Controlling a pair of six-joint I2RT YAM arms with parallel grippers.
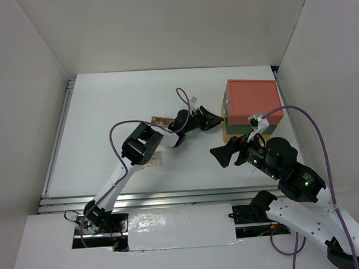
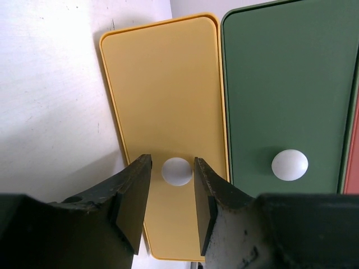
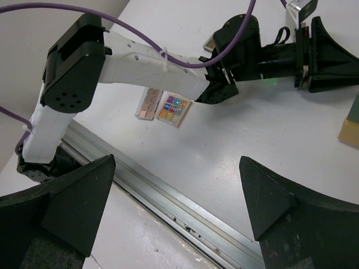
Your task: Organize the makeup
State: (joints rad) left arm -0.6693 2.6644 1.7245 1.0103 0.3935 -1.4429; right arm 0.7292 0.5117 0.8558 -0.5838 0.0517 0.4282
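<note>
Next, my left gripper opens slightly and closes on the knob [image 2: 177,171] before pulling, because its fingers leave a gap around the yellow drawer's white knob.
My left gripper [image 1: 217,121] faces the front of the drawer box [image 1: 252,104]. In the left wrist view its fingers [image 2: 134,196] stand open on either side of the white knob [image 2: 176,171] of the yellow drawer [image 2: 162,84], with a small gap on each side. My right gripper [image 3: 176,162] hangs wide open over bare table, holding nothing. A brown-pink palette [image 3: 150,103] and a small multicoloured palette [image 3: 174,109] lie side by side beneath the left forearm. Another brown-pink palette [image 1: 160,120] lies on the arm's far side. Other makeup is out of view.
A green drawer [image 2: 291,73] with its own white knob [image 2: 289,165] sits beside the yellow one, and a red drawer edge [image 2: 353,168] shows past it. A metal rail [image 3: 185,207] runs along the table's near edge. White walls enclose the table.
</note>
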